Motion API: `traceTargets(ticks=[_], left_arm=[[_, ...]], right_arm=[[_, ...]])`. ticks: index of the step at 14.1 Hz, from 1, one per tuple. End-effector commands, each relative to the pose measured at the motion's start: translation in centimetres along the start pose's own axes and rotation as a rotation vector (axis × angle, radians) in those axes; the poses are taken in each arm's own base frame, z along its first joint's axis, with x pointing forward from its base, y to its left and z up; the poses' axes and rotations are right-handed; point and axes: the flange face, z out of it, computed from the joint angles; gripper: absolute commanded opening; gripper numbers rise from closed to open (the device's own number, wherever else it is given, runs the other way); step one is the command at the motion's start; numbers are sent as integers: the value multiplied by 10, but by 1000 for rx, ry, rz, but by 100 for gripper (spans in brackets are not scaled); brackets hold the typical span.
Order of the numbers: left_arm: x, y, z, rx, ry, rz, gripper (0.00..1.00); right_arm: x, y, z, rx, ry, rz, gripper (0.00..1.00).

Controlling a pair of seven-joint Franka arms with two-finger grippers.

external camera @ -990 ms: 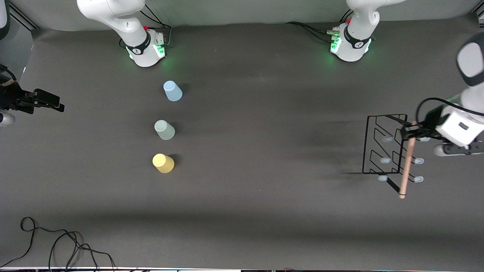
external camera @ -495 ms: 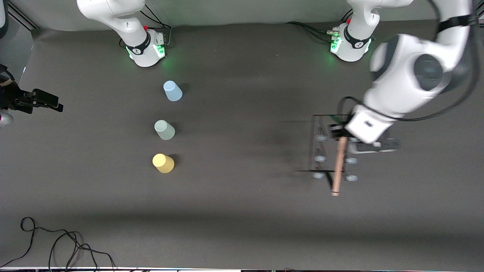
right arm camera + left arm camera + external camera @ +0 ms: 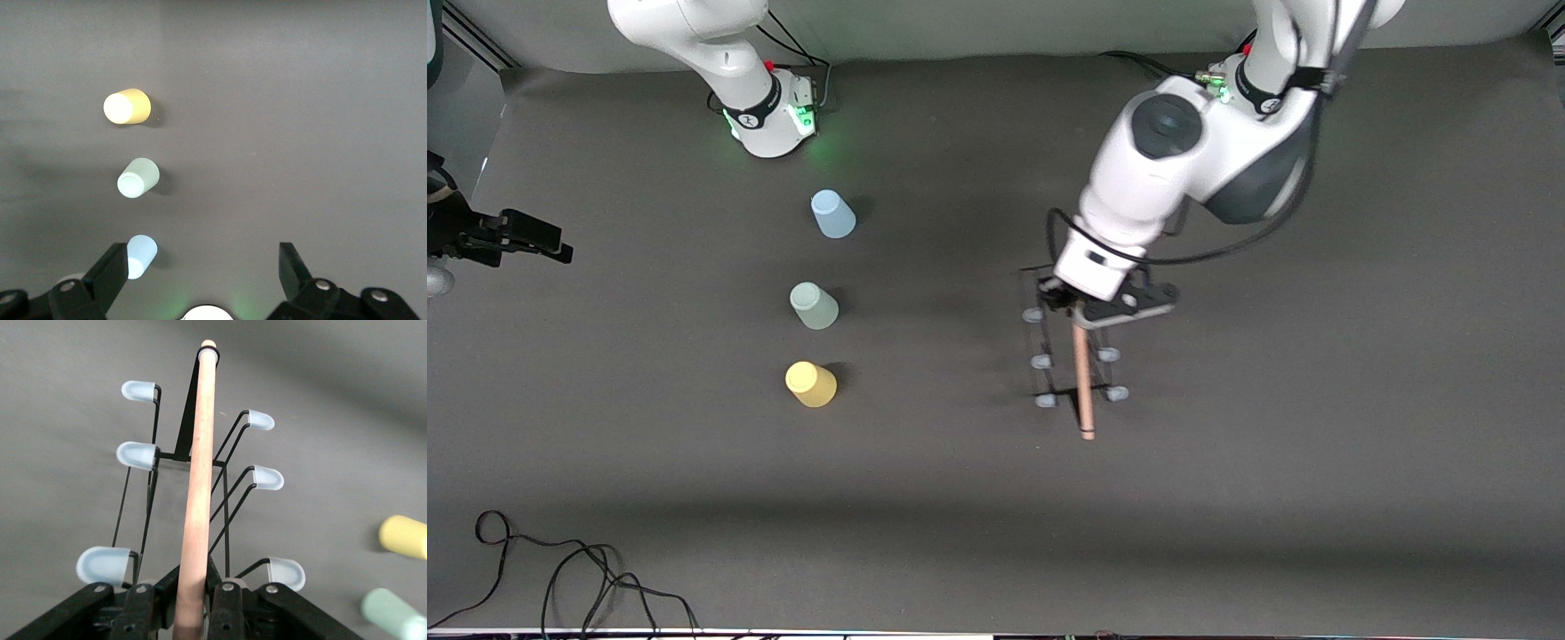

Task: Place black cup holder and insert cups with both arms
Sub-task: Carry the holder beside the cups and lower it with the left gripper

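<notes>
The black cup holder will go down on the bare table cloth [image 3: 926,313] next to the pale green cup. My left gripper will let go of it there.
My left gripper [image 3: 1074,307] is shut on the wooden rod handle [image 3: 200,487] of the black cup holder [image 3: 1080,364] and holds it over the middle of the table; its own view [image 3: 193,607] shows the jaws clamped on the rod. The blue-tipped prongs [image 3: 137,455] stick out on both sides. Three cups stand upside down in a row toward the right arm's end: light blue [image 3: 832,214], pale green [image 3: 813,306], yellow [image 3: 810,384]. My right gripper [image 3: 551,246] waits open and empty at the right arm's end of the table, its fingers [image 3: 110,270] spread wide.
The dark grey table cloth [image 3: 960,498] covers the whole table. A loose black cable [image 3: 560,578] lies at the near corner at the right arm's end. The arm bases [image 3: 769,111] [image 3: 1249,107] stand along the farthest edge from the front camera.
My left arm has swung the cup holder from the left arm's end of the table toward the middle. The right gripper and the cups have stayed put.
</notes>
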Motion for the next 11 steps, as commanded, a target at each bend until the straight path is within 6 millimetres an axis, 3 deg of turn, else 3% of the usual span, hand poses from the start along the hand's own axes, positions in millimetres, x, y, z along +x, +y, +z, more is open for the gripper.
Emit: traceTargets(ticks=[1, 4, 6, 9, 11], left_arm=[[-32, 58, 1, -30, 39, -38, 0], [-81, 96, 44, 0, 71, -33, 0], [-95, 119, 41, -48, 93, -48, 0], [-126, 135, 40, -86, 123, 17, 0], [-133, 136, 54, -74, 152, 12, 0]], right_arm=[[-4, 3, -6, -2, -7, 1, 100], [-4, 3, -5, -1, -9, 2, 100], [-4, 3, -6, -1, -7, 1, 100], [-4, 4, -6, -1, -7, 3, 100], [-4, 3, -6, -1, -7, 1, 100]])
